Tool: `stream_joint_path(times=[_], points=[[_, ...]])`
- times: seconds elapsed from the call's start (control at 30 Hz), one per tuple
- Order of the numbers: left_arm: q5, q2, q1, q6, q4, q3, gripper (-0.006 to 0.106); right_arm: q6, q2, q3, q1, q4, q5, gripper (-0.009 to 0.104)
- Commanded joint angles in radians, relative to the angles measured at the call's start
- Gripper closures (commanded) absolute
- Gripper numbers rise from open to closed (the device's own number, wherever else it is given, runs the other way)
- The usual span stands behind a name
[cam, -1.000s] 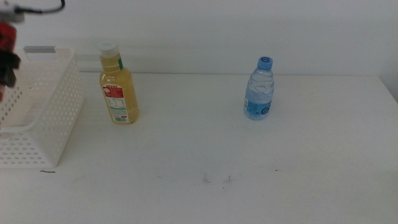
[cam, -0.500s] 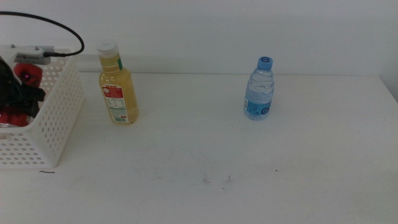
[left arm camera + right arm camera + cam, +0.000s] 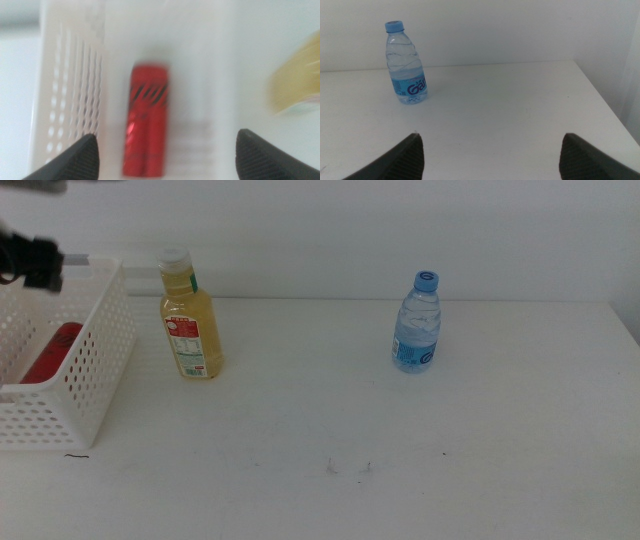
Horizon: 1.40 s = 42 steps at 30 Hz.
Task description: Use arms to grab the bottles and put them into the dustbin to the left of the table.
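The robot's left gripper needs to next go to the yellow juice bottle beside the dustbin and close around the bottle's red and white label (image 3: 190, 348).
The red soda can (image 3: 55, 350) lies on its side inside the white basket (image 3: 95, 370) at the table's left edge; it also shows in the left wrist view (image 3: 147, 120). My left gripper (image 3: 30, 260) is open and empty, raised above the basket; its fingertips (image 3: 82, 155) stand wide apart over the can. The yellow juice bottle (image 3: 190, 315) stands upright just right of the basket. The clear water bottle (image 3: 417, 322) stands upright at mid-table; it also shows in the right wrist view (image 3: 406, 64). My right gripper (image 3: 490, 155) is open and empty, well back from the water bottle, out of the middle view.
The white table (image 3: 400, 440) carries a few tiny dark marks (image 3: 348, 468) near the front. The table's right edge (image 3: 600, 100) shows in the right wrist view. A white wall stands behind the table.
My left gripper lowered the red can into the basket, let it go and rose up and away. The can now lies in the basket. The two bottles have not moved.
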Motion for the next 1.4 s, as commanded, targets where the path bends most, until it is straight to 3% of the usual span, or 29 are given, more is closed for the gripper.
stream_joint_path(times=[0.0,0.2,0.43,0.57,0.97,1.37], points=[[-0.109,-0.142,-0.069,-0.077,0.036,0.110,0.009,-0.006,-0.005,0.003,-0.006,-0.012,-0.009,0.004],[-0.647,-0.480,-0.266,-0.342,0.149,0.587,0.009,-0.006,-0.005,0.003,-0.006,-0.012,-0.009,0.004],[-1.367,-0.562,-0.350,-0.365,0.134,1.140,0.009,-0.006,-0.005,0.003,-0.006,-0.012,-0.009,0.004],[-1.733,-0.425,-0.350,-0.281,0.047,1.337,0.009,-0.006,-0.005,0.003,-0.006,-0.012,-0.009,0.004],[-1.941,0.070,-0.350,-0.296,0.000,1.148,0.009,-0.006,-0.005,0.003,-0.006,-0.012,-0.009,0.004],[-1.877,0.277,-0.331,-0.265,0.023,0.873,0.009,-0.006,-0.005,0.003,-0.006,-0.012,-0.009,0.004]])
